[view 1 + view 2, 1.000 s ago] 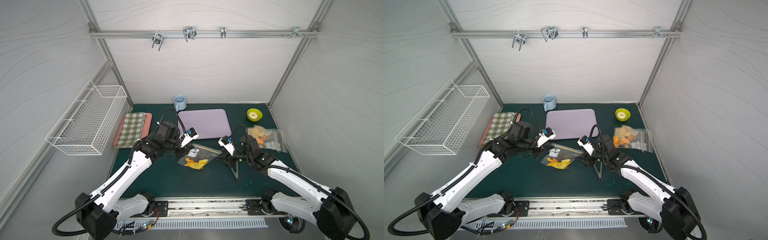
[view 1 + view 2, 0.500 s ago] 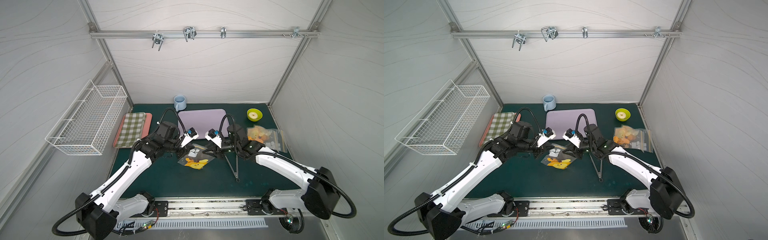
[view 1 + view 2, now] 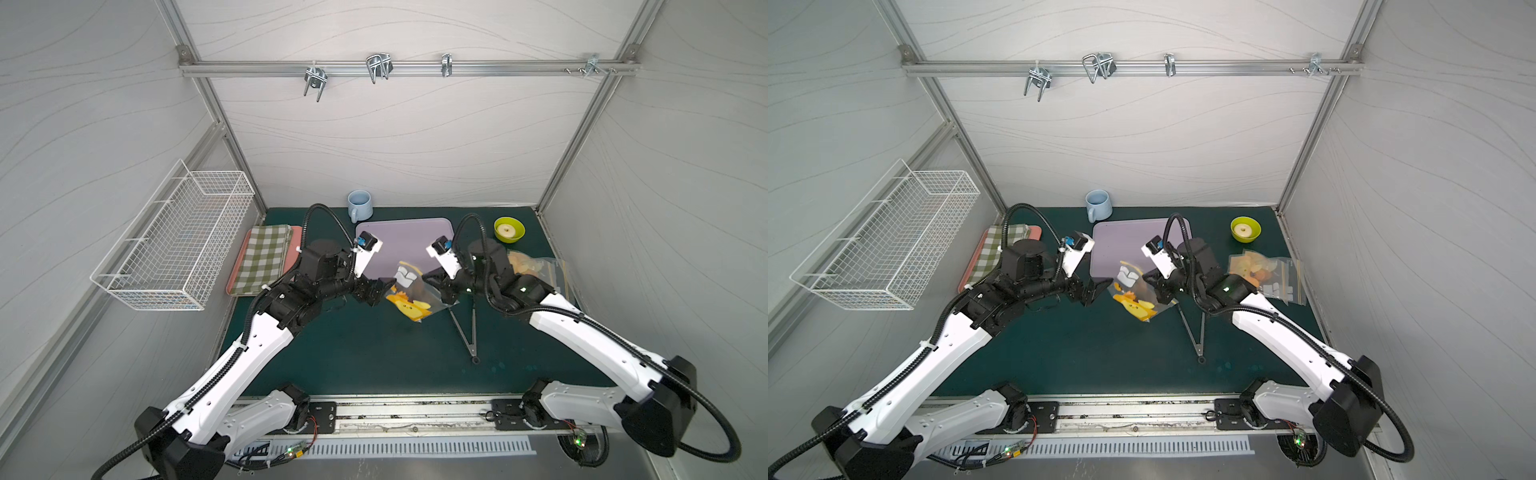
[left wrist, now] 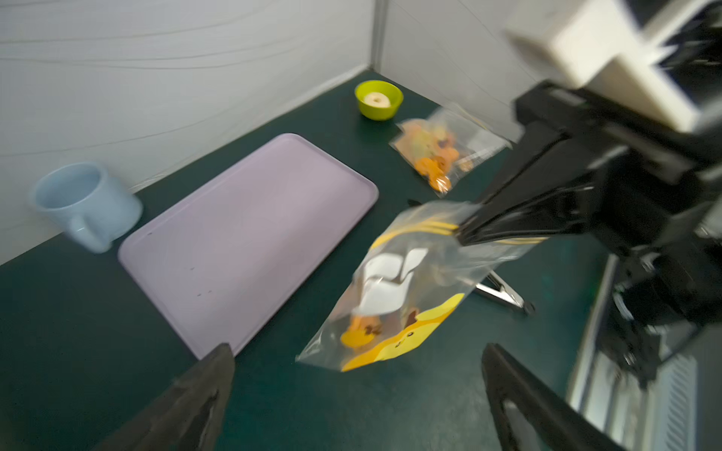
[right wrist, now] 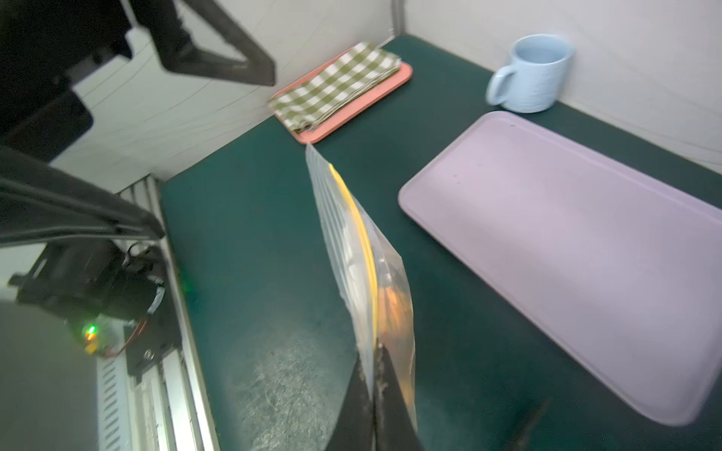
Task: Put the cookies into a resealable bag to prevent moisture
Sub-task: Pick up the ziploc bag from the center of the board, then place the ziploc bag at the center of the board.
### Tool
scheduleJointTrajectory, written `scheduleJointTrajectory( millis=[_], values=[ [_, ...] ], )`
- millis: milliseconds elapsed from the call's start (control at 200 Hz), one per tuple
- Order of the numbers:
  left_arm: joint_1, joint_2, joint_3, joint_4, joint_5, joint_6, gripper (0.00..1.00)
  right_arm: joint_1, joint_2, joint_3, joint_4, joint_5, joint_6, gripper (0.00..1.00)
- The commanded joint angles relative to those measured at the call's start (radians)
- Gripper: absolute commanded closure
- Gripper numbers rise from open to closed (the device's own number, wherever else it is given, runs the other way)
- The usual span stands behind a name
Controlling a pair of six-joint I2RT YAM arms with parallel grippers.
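I need to release the resealable bag from my right gripper so that it lies partly on the second bag (image 3: 506, 268), in front of the green bowl.
A clear resealable bag (image 3: 409, 291) (image 3: 1133, 291) with a yellow cartoon print hangs over the green mat in the middle. My right gripper (image 5: 375, 351) (image 3: 434, 284) is shut on its striped seal edge (image 4: 449, 228). The orange shapes in the bag's lower corner are part of its print. A second clear bag with a cartoon print lies on the mat at the right. My left gripper (image 4: 357, 349) (image 3: 384, 291) is open just left of the hanging bag, with its fingers apart from it.
A lilac tray (image 3: 405, 237) lies behind the bag, and a blue mug (image 3: 359, 205) stands at the back. A green bowl (image 3: 519, 232) stands back right. Metal tongs (image 3: 467, 328) lie in front of the right gripper. A checked cloth (image 3: 266, 262) lies at the left, below a wire basket (image 3: 174, 232).
My right arm swung left from the tongs and shut on the bag's seal edge. My left gripper, shut on the bag before, has let go and opened.
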Motion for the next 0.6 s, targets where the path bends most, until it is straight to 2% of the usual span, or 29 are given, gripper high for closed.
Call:
scheduleJointTrajectory(
  millis=[0,95,165,260,595],
  values=[
    [0.005,0.011,0.048,0.026,-0.267,-0.224,0.0,-0.084,-0.056,0.109,-0.164,0.185,0.102,1.0],
    [0.018,0.053,0.101,-0.071,-0.379,-0.319,0.01,-0.19,-0.053,0.178,-0.237,0.222,0.141,1.0],
    [0.038,0.08,0.13,-0.127,-0.407,-0.376,0.01,-0.266,-0.039,0.207,-0.258,0.234,0.154,1.0],
    [0.06,0.085,0.126,-0.144,-0.412,-0.414,0.01,-0.368,0.001,0.229,-0.257,0.188,0.168,1.0],
    [0.109,0.062,0.071,-0.07,-0.426,-0.383,0.01,-0.651,0.234,0.217,-0.133,0.012,0.243,1.0]
  ],
)
